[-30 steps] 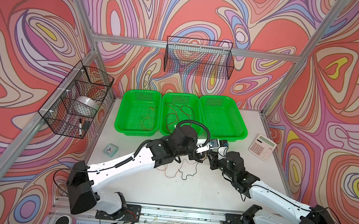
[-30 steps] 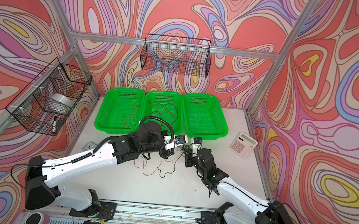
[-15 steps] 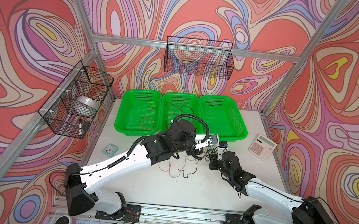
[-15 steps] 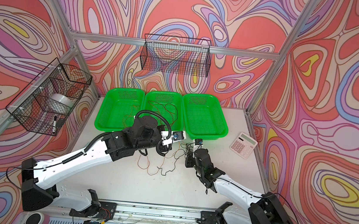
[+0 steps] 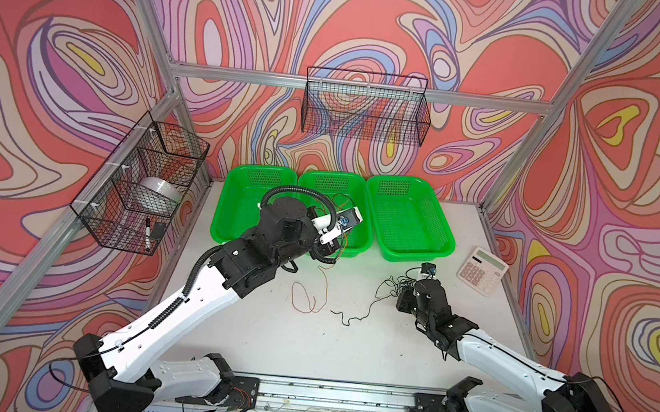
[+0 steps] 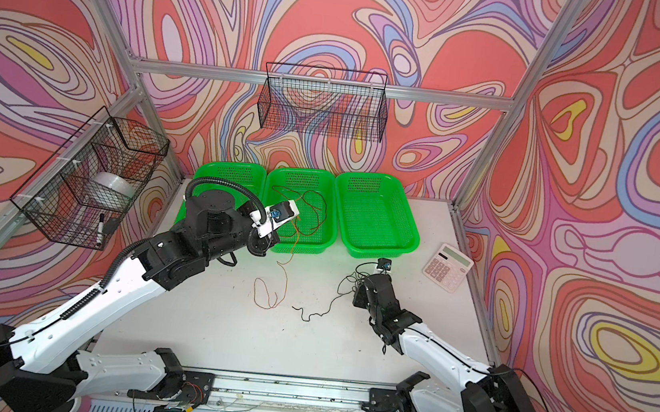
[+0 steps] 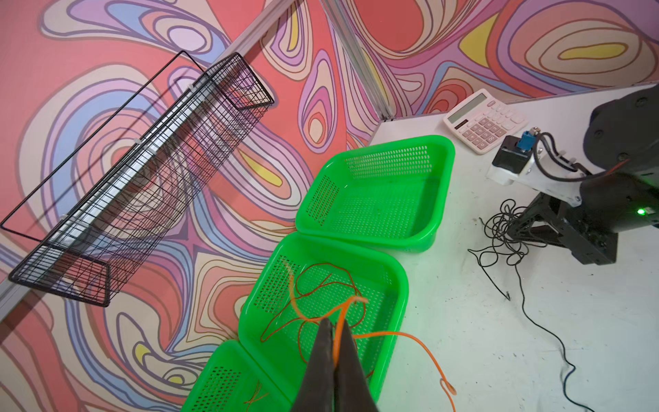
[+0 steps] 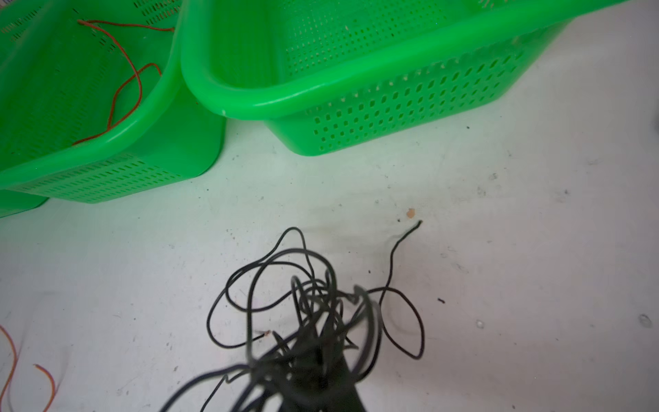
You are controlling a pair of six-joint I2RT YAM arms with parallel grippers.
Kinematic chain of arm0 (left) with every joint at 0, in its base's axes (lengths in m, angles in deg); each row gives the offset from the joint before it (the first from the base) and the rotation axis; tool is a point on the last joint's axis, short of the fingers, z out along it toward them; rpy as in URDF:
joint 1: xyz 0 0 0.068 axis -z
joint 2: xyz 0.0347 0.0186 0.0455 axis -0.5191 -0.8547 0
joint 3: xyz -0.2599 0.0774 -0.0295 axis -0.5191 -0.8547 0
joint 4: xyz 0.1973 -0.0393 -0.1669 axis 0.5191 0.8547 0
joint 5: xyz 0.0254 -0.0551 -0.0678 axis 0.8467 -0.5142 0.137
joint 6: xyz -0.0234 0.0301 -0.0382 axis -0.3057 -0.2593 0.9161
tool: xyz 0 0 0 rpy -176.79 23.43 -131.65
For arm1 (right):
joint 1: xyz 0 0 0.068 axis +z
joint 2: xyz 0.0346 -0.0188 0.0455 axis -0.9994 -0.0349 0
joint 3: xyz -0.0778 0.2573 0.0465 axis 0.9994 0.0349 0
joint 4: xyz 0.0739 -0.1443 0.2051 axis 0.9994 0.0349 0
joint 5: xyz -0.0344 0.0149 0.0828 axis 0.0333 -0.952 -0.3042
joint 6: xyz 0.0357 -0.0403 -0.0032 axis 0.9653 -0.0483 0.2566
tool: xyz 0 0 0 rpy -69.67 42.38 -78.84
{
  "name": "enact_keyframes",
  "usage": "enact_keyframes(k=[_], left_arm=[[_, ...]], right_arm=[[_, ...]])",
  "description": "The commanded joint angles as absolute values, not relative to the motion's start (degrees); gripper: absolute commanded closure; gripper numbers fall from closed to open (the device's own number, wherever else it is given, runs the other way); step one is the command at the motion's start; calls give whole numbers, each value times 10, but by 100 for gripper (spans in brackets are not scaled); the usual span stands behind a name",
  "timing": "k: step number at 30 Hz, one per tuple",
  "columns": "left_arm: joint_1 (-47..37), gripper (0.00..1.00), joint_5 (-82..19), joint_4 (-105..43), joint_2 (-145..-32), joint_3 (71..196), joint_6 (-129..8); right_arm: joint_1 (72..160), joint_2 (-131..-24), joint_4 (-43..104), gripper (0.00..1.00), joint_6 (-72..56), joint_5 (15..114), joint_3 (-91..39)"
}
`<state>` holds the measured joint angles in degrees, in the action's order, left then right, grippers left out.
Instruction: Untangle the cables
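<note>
The loop of the orange cable trails below the robot's left gripper, so the robot should lower the cable and grip it nearer the loop [image 5: 327,287] before carrying it to a basket.
My left gripper [image 7: 333,326] is shut on the orange cable [image 7: 410,337] and holds it above the near rim of the middle green basket [image 7: 401,285]. From there the orange cable hangs to the table and ends in a loop [image 5: 306,296]. A dark red-brown cable [image 7: 321,281] lies inside that basket. My right gripper [image 8: 322,335] is low over the table, shut on the tangled bunch of the black cable [image 8: 285,281]. In both top views the bunch [image 5: 393,284] sits by the gripper. Its loose tail [image 6: 313,312] trails left across the table, apart from the orange loop.
Three green baskets stand in a row at the back: the left one [image 5: 261,168] holds a small wire piece, the right one [image 5: 406,179] nothing. A calculator [image 5: 482,271] lies at the right edge. Wire baskets hang on the back wall [image 5: 366,106] and the left wall [image 5: 142,187].
The grippers were close together at the table's middle. My left one rose back toward the middle basket with the orange cable. My right one closed and drew the black bunch rightward.
</note>
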<state>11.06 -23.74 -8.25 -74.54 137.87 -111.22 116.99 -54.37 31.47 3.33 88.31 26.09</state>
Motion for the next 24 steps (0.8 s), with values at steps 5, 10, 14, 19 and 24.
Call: enact_keyframes(k=[5, 10, 14, 19, 24], left_arm=[[108, 100, -246, -73, -756, 1348, -1091], [100, 100, -238, -85, -757, 1303, -1050], [94, 100, -224, -69, -759, 1270, -1009], [82, 100, -212, -52, -763, 1212, -940], [62, 100, -209, -31, -768, 1168, -856]], right_arm=[[1169, -538, 403, 56, -47, 897, 181], [1168, -526, 463, 37, -67, 899, 122], [1168, -538, 505, 32, -86, 902, 83], [1168, -541, 494, 30, -114, 878, 78], [1168, -562, 463, 30, -138, 793, 82]])
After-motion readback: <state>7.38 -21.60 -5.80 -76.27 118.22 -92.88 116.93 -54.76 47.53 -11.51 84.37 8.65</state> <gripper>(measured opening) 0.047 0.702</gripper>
